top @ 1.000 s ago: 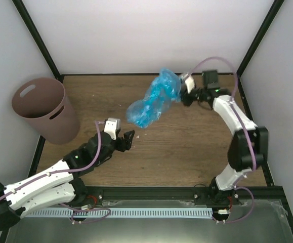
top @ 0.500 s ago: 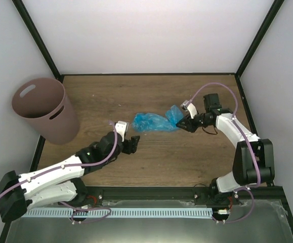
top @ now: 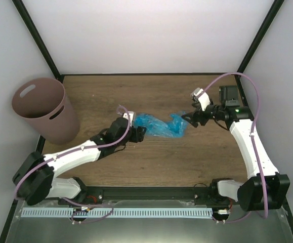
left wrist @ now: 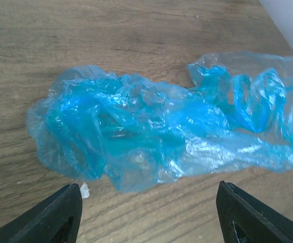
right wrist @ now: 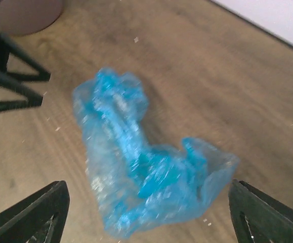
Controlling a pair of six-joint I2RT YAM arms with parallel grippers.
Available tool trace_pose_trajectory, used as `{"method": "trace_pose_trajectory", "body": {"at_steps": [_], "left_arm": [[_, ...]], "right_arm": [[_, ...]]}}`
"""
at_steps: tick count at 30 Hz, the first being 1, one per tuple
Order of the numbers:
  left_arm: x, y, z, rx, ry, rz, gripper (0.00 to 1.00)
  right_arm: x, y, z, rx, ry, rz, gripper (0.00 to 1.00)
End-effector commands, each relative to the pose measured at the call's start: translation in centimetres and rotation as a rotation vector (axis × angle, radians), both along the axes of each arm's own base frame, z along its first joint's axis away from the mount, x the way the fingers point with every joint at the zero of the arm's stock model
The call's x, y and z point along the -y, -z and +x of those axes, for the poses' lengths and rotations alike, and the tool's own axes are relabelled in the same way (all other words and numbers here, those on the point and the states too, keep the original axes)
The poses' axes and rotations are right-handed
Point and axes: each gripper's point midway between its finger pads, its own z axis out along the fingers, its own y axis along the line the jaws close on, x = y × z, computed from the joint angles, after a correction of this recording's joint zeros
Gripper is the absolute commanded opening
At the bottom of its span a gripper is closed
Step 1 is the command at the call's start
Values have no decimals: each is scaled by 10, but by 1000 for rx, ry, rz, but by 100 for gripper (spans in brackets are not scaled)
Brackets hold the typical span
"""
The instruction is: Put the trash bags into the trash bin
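Observation:
I can see the trash bag's folds bunched together, so next I pinch the bag's loose end [top: 177, 125] with my right gripper while my left gripper pulls the folds open.
The light-blue crinkly trash bag [top: 161, 125] lies crumpled on the wooden table, mid-board. My left gripper [top: 138, 134] stands open just at its left end; in the left wrist view the bag [left wrist: 156, 136] fills the middle, ahead of the open gripper [left wrist: 149, 190], which holds nothing. My right gripper [top: 191, 119] is open at the bag's right end. Seen from the right wrist, the bag [right wrist: 141, 172] lies loose below and between the wide fingers of that gripper [right wrist: 147, 186]. The mauve-brown trash bin [top: 45, 109] stands upright at the far left and shows nothing inside.
Black frame posts and white walls close in the table [top: 151, 162] on three sides. The bin's base [right wrist: 25, 12] and the left gripper's black fingers [right wrist: 14, 76] show at the top left of the right wrist view. Small white crumbs lie on the wood.
The right gripper brought the bag down from the air onto the table, opened and let it go, then drew back right. The left arm reached forward to the bag's left end.

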Motion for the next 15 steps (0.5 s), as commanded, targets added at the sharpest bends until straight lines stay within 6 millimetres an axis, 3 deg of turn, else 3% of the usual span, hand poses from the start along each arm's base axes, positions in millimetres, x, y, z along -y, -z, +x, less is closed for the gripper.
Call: {"method": "trace_pose_trajectory", "body": {"at_steps": [1, 5, 10, 13, 15], "left_arm": [[23, -15, 24, -8, 15, -92, 77], [42, -5, 34, -39, 53, -74, 78], [58, 35, 34, -134, 96, -55, 78], [63, 60, 26, -215, 117, -56, 75], [62, 72, 17, -258, 128, -54, 73]], "right_arm": [[14, 2, 46, -30, 189, 16, 89], [15, 33, 76, -171, 257, 33, 91], [29, 69, 104, -257, 378, -25, 92], [37, 97, 102, -339, 413, -79, 93], [33, 112, 89, -408, 389, -82, 91]]}}
